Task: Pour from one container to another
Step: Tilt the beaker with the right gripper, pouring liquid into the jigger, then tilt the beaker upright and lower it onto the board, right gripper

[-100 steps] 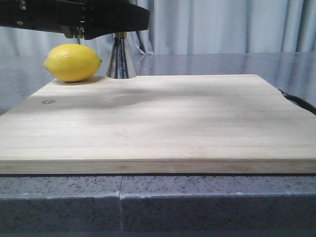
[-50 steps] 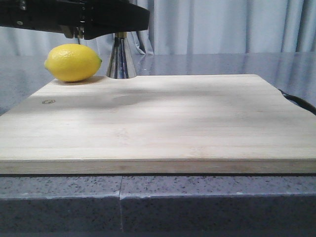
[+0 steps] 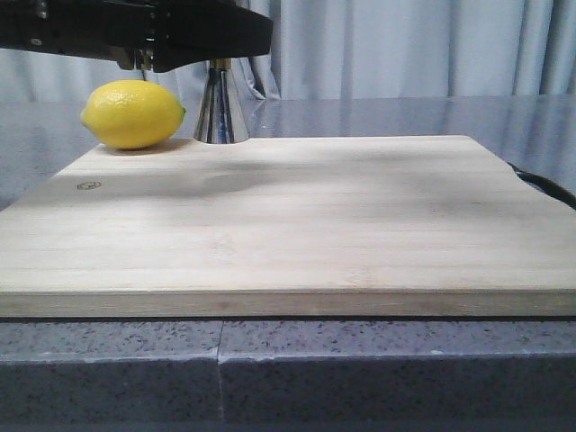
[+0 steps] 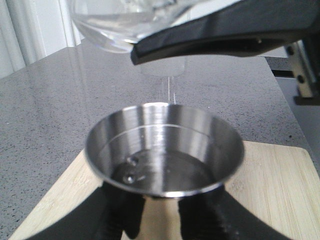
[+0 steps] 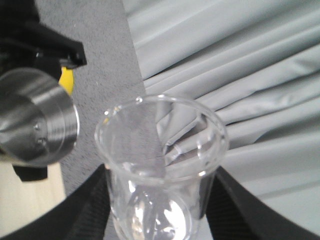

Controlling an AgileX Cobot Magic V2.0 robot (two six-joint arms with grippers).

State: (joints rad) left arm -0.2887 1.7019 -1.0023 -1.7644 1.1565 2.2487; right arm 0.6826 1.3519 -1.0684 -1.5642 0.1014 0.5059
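Note:
I should set the glass beaker on the wooden board's far corner (image 3: 439, 159) near the dark cable with my right gripper.
The steel jigger (image 4: 165, 150) is held in the air above the wooden board near the lemon (image 3: 133, 113). My left gripper (image 4: 160, 216) is shut round the jigger's narrow waist, one black finger on each side. Clear liquid lies in the upper cup. Above it the glass beaker (image 4: 120, 22) is tipped, and a thin stream (image 4: 170, 90) falls from it toward the cup. My right gripper (image 5: 160, 212) is shut on the beaker (image 5: 160, 160), which looks nearly drained. In the front view only the jigger's lower cone (image 3: 221, 108) shows beneath a black arm (image 3: 180, 31).
The pale wooden cutting board (image 3: 297, 225) covers most of the grey speckled counter (image 3: 360, 369). The lemon lies at the board's far left corner, just left of the jigger. A dark cable (image 3: 544, 187) runs past the board's right edge. Curtains hang behind.

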